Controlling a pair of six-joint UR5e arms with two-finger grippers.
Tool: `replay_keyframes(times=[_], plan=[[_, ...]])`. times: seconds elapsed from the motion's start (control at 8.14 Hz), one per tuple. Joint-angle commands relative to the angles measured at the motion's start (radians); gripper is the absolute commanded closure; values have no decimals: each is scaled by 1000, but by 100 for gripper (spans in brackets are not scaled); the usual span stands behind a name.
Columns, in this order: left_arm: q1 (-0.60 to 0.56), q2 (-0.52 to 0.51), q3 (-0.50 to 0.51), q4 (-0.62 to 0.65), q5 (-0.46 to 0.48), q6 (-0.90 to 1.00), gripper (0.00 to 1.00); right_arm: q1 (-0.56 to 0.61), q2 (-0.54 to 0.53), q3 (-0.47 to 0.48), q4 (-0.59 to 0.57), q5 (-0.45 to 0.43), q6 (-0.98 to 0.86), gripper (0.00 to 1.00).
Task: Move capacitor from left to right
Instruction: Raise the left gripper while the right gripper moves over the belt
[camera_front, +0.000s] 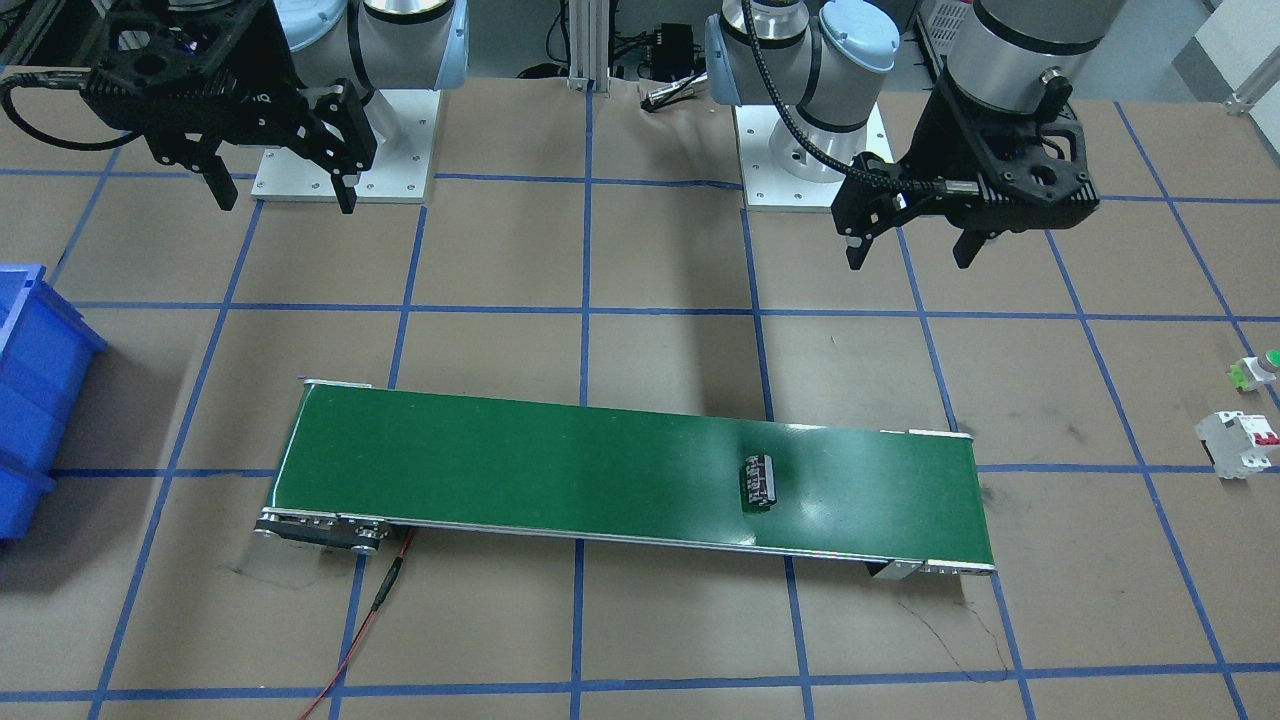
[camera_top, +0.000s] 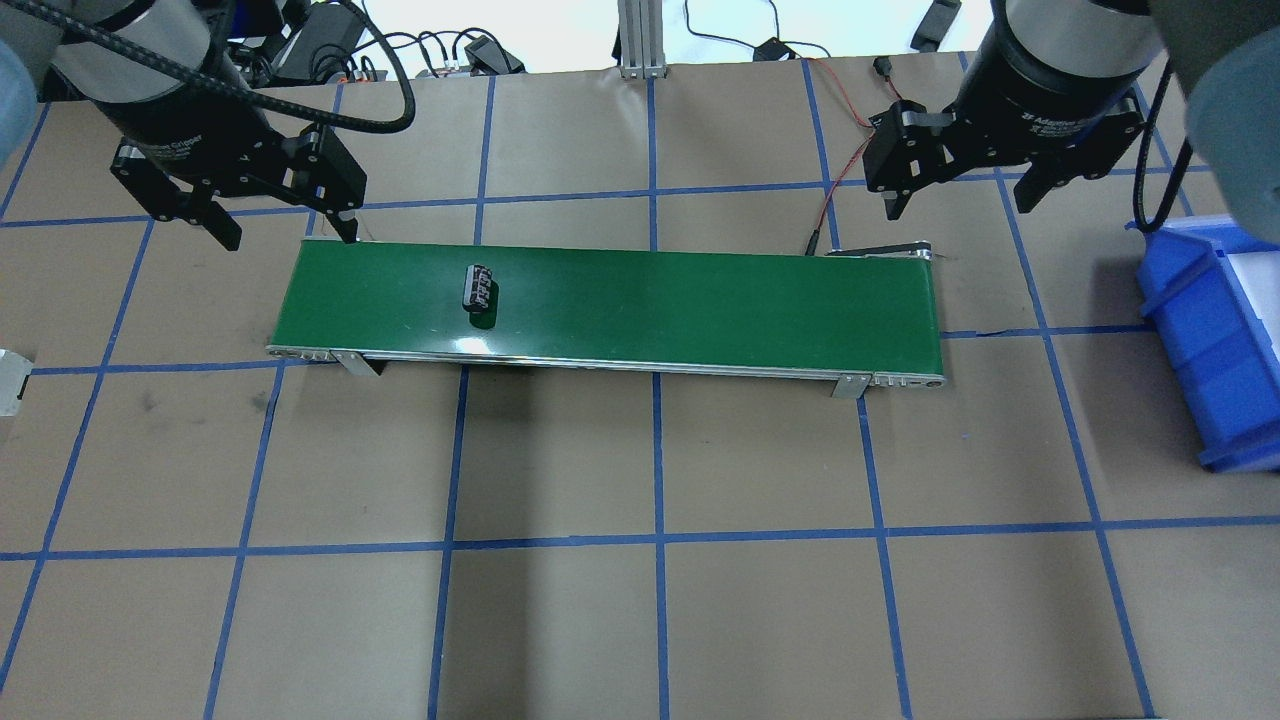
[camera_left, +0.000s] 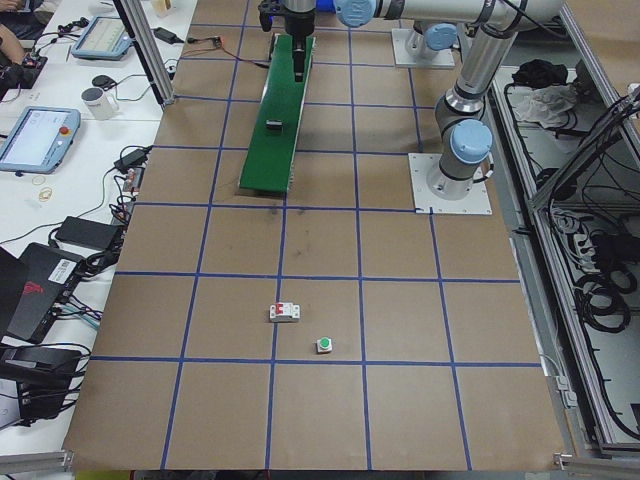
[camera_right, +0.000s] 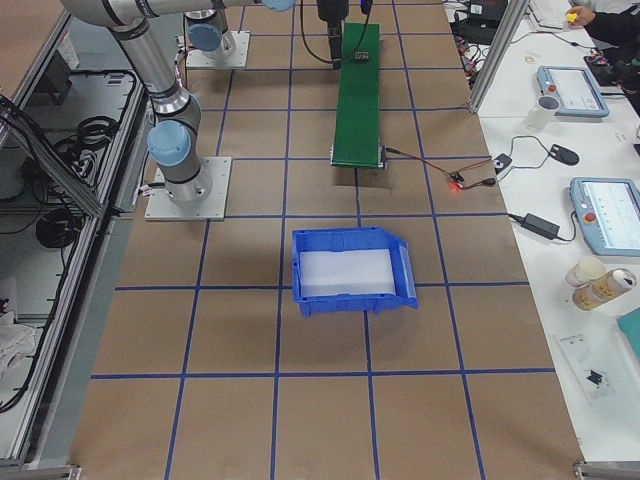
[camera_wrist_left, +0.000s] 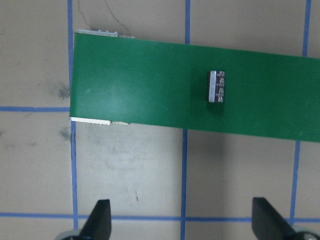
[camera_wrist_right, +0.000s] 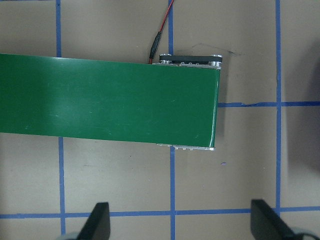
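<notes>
The fingers of my right gripper will close on the body of the capacitor at the belt's end (camera_front: 374, 457) (camera_wrist_right: 164, 104) near the blue bin, once it arrives there.
The capacitor (camera_front: 759, 482), a small black cylinder with whitish markings, lies on its side on the green belt (camera_front: 550, 470), toward the robot's left end. It also shows in the overhead view (camera_top: 477, 288) and in the left wrist view (camera_wrist_left: 216, 86). My left gripper (camera_top: 288, 236) hangs open and empty above the belt's robot-side edge, beside and above the capacitor. My right gripper (camera_top: 960, 205) hangs open and empty near the belt's robot-side edge, just short of the belt's right end (camera_wrist_right: 215, 110). No capacitor shows in the right wrist view.
A blue bin (camera_top: 1215, 340) stands on the table at the robot's right, past the belt's end. A white circuit breaker (camera_front: 1240, 443) and a white-and-green push button (camera_front: 1255, 370) lie at the robot's far left. A red wire (camera_top: 830, 200) runs from the belt's right end.
</notes>
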Motion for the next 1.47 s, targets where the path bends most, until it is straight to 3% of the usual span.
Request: replay_keyframes(times=[0.0, 0.12, 0.25, 0.37, 0.74, 0.86, 1.11, 1.35], plan=[[-3, 6, -3, 161, -16, 5, 0, 2, 2, 3, 0, -3, -3, 0], [-1, 14, 7, 29, -12, 7, 0, 2, 3, 4, 0, -3, -3, 0], [-1, 15, 7, -15, -15, 7, 0, 0, 8, 6, 0, -2, -2, 0], [-1, 15, 7, -16, -16, 7, 0, 0, 18, 9, 0, -3, -3, 0], [-1, 12, 5, -19, -18, 8, 0, -3, 184, 15, -44, 0, 10, 0], [-1, 12, 5, -20, -18, 8, 0, -3, 224, 15, -169, -2, 10, 0], [-1, 12, 5, -20, -18, 8, 0, -3, 325, 50, -222, -5, 6, 0], [-1, 12, 4, -20, -18, 8, 0, -1, 385, 79, -378, -2, 10, 0]])
